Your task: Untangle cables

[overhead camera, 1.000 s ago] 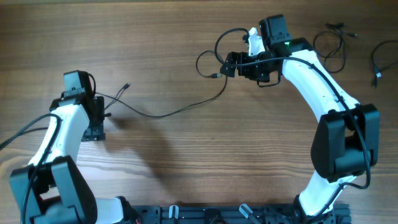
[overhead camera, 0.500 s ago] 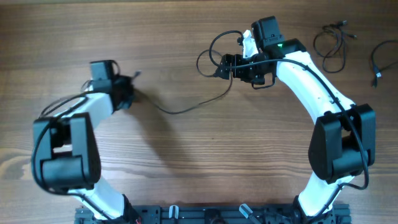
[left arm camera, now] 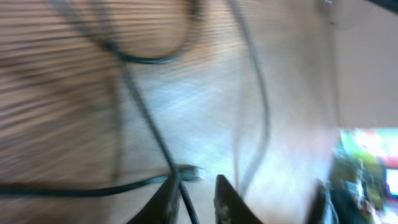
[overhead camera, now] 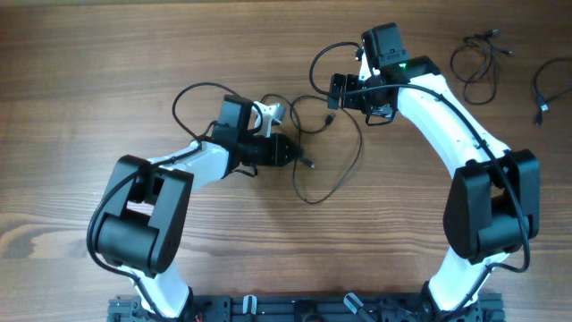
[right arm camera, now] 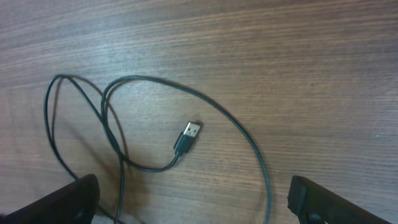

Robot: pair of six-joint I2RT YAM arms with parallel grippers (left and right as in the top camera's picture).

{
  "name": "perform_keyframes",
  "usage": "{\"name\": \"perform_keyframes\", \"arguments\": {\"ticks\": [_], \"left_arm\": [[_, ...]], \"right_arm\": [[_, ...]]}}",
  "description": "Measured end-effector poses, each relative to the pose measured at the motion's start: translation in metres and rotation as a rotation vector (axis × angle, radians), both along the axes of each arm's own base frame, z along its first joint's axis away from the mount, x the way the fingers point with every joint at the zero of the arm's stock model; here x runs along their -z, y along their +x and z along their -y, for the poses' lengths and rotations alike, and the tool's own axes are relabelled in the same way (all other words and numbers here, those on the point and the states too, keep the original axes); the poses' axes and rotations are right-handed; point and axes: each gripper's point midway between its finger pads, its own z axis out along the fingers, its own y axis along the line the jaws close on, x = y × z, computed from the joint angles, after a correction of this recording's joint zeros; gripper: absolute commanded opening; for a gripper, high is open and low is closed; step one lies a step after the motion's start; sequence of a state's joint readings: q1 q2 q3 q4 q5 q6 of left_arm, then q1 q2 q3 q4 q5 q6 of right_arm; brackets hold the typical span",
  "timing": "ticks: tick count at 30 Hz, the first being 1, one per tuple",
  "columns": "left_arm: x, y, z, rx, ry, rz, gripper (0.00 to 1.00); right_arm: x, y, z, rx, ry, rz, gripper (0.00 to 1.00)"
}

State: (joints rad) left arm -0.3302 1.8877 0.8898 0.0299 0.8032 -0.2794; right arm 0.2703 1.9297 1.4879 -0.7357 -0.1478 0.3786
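The thin black cable's crossing (overhead camera: 299, 132) (right arm camera: 122, 159), just beside its USB plug, is the next place for my right gripper to go and close on the strands of cable.
A thin black cable (overhead camera: 357, 152) lies in loose loops on the wooden table between my two grippers. Its USB plug (right arm camera: 189, 134) rests flat under my right gripper (right arm camera: 193, 205), which hangs wide open above it and holds nothing. From above, that gripper (overhead camera: 335, 92) is at the top centre. My left gripper (overhead camera: 304, 163) has reached into the middle. The left wrist view is blurred. There the cable (left arm camera: 146, 118) runs down between the narrowly parted fingers (left arm camera: 166, 200) of the left gripper (left arm camera: 196, 202), against the left one, with a gap to the right one. A plug end (left arm camera: 189, 172) lies just beyond the tips.
Two more thin black cables lie at the far right: a looped one (overhead camera: 474, 63) and another (overhead camera: 543, 89) near the table's right edge. The arms' base rail (overhead camera: 340, 309) runs along the front edge.
My left arm has swung from the far left into the middle, bringing the cable's end with it. The long stretched cable now lies bunched in loops. My right arm has barely moved.
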Motion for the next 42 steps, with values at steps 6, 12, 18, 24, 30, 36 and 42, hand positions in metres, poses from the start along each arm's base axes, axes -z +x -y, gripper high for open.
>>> {"name": "perform_keyframes", "arguments": {"ticks": [6,12,18,24,30,36,42], "left_arm": [[-0.056,0.018,-0.036,-0.027,-0.194,0.039,1.0],[-0.059,0.062,-0.157,-0.469,-0.247,-0.139,1.0],[-0.036,0.051,-0.227,-0.762,-0.25,-0.384,1.0],[-0.015,0.039,-0.237,-0.85,-0.16,-0.478,1.0],[-0.011,0.039,-0.242,-0.875,-0.131,-0.478,1.0],[-0.01,0.038,-0.242,-0.88,-0.123,-0.485,1.0],[-0.009,0.036,-0.242,-0.883,-0.119,-0.493,1.0]], "right_arm": [[0.014,0.008,-0.001,-0.021,-0.014,0.008,1.0],[0.022,-0.001,-0.056,-0.488,0.017,0.118,1.0],[0.044,-0.01,-0.106,-0.697,-0.078,0.193,1.0],[0.079,-0.031,-0.117,-0.805,-0.131,0.125,1.0],[0.083,-0.067,-0.108,-0.972,-0.186,0.01,1.0],[0.084,-0.088,-0.116,-1.065,-0.244,-0.018,0.84],[0.09,-0.087,-0.091,-1.041,-0.385,-0.084,0.04]]}}
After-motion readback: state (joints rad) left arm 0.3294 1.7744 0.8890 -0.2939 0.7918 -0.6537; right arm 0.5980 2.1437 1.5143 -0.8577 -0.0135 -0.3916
